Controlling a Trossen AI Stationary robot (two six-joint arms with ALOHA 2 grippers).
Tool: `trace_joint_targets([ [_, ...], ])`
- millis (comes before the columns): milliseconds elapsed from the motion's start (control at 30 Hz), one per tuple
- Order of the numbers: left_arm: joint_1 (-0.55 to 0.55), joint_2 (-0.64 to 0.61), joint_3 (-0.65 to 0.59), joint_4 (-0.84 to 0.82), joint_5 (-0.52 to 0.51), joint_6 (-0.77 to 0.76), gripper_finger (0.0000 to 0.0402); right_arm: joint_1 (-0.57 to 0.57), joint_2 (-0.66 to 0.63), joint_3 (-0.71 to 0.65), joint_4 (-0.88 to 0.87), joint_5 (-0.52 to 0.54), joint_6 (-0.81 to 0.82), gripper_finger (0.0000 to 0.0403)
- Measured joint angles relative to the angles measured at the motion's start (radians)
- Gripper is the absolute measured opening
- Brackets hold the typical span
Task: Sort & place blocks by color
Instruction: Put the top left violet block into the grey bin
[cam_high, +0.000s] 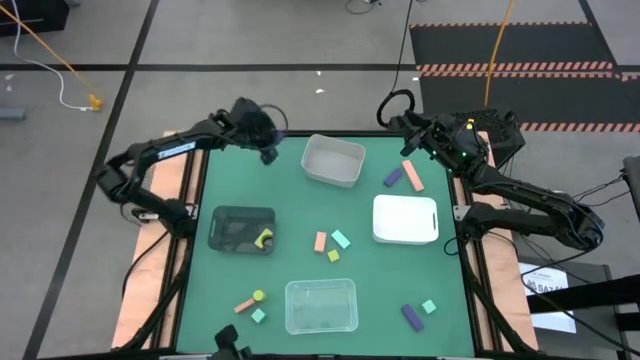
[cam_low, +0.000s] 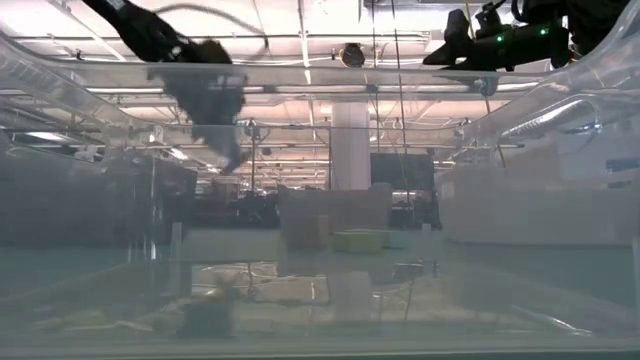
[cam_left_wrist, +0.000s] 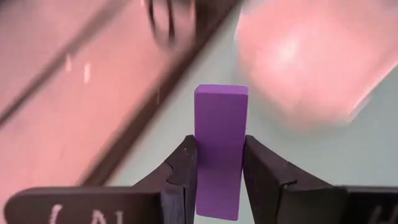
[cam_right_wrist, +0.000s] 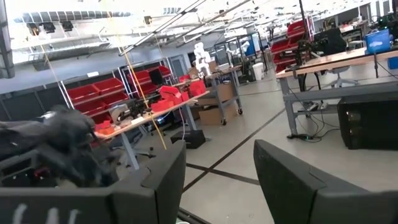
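The robot's left gripper will release the purple bar block inside the grey tray (cam_high: 342, 159) (cam_left_wrist: 320, 50) at the far edge of the mat. The block is now held well above the table.
My left gripper (cam_high: 268, 152) hangs over the table's far left part, beside the grey tray (cam_high: 333, 160), and is shut on a purple bar block (cam_left_wrist: 221, 124). In the low view it (cam_low: 225, 150) sits well above the table. My right gripper (cam_high: 408, 140) is raised at the far right corner and open (cam_right_wrist: 217, 180), holding nothing. Other blocks lie flat on the green mat: a purple one (cam_high: 393, 178) and a salmon one (cam_high: 412, 173) by the grey tray, and salmon (cam_high: 320, 241), mint (cam_high: 341, 239) and yellow (cam_high: 333, 255) ones mid-table. A yellow block (cam_high: 265, 238) lies in the black tray (cam_high: 243, 230). My left gripper pinches the purple bar between its two fingers (cam_left_wrist: 186, 168), which press on its long side faces (cam_left_wrist: 202, 162). The fingers lie across the bar, and its ends stick out to either side of them. The bar is lifted clear of the table.
The white tray (cam_high: 405, 220) sits right of centre and the clear tray (cam_high: 321, 305) at the near edge. Salmon (cam_high: 244, 304), yellow (cam_high: 259, 295) and mint (cam_high: 258, 315) blocks lie near left. A purple block (cam_high: 412, 317) and a mint one (cam_high: 429, 307) lie near right.
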Motion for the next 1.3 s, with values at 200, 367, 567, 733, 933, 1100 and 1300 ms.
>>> trace_joint_targets([
  [200, -0.069, -0.119, 0.002, 0.367, 0.011, -0.031, 0.0095, 0.000, 0.000, 0.000, 0.000, 0.000, -0.002, 0.0181],
  [367, -0.137, -0.139, 0.002, 0.626, 0.011, -0.053, 0.0095, 0.000, 0.000, 0.000, -0.006, 0.000, -0.002, 0.0181],
  [567, -0.230, -0.139, 0.002, 0.783, 0.010, -0.068, 0.0095, 0.000, 0.000, 0.000, -0.006, -0.001, -0.002, 0.0181],
  [733, -0.281, -0.139, 0.002, 0.796, 0.009, -0.062, 0.0095, 0.000, 0.000, 0.000, -0.006, -0.001, -0.002, 0.0181],
  [933, -0.297, -0.131, 0.002, 0.797, 0.007, -0.070, 0.0095, 0.000, 0.000, 0.000, -0.006, -0.001, -0.002, 0.0181],
  [1100, -0.297, -0.103, 0.005, 0.759, -0.002, -0.122, 0.0095, 0.000, 0.000, 0.000, -0.006, -0.001, -0.002, 0.0181],
  [1300, -0.296, 0.000, 0.003, 0.735, -0.011, -0.236, 0.0095, 0.000, 0.000, 0.000, -0.006, -0.002, -0.002, 0.0181],
])
